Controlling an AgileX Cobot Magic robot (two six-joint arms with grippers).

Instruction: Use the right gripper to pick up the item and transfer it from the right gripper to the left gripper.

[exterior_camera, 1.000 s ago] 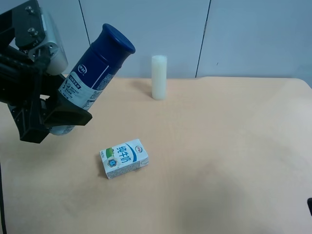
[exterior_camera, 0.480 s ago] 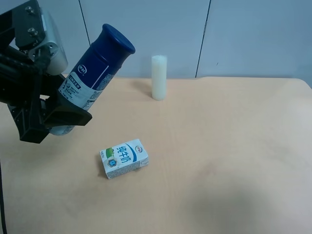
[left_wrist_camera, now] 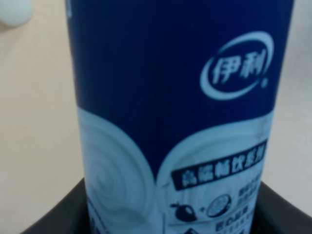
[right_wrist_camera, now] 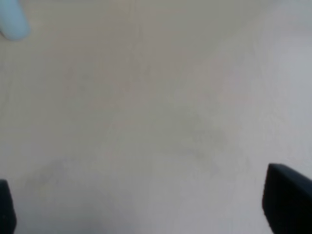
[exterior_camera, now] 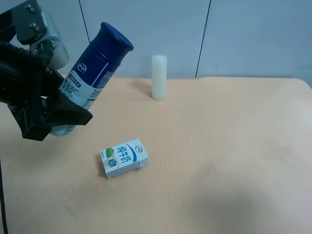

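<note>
I need to release the bottle with my left gripper on the bare tan table [exterior_camera: 47, 135] beyond the milk carton's green-marked end.
The item, a slim bottle [exterior_camera: 92, 68] with dark blue cap and white-grey lower body, is held tilted in the air at the exterior high view's left. The left gripper [exterior_camera: 56, 114], on the arm with the pale grey housing, is shut on its lower body. In the left wrist view the bottle [left_wrist_camera: 175, 107] fills the frame between the dark jaws. The right gripper [right_wrist_camera: 146, 214] is open and empty over bare table; only its two black fingertips [right_wrist_camera: 287, 200] show in the right wrist view. The right arm is out of the exterior high view.
A blue-and-white milk carton [exterior_camera: 124, 158] lies on the tan table [exterior_camera: 219, 146] below the bottle. A creamy-white cylinder [exterior_camera: 159, 77] stands upright at the table's far edge; it shows blurred in the right wrist view [right_wrist_camera: 12, 19].
The bottle and left gripper have shifted very slightly. A dark piece at the exterior high view's lower right edge, seen 1.0 s ago, has left the view.
</note>
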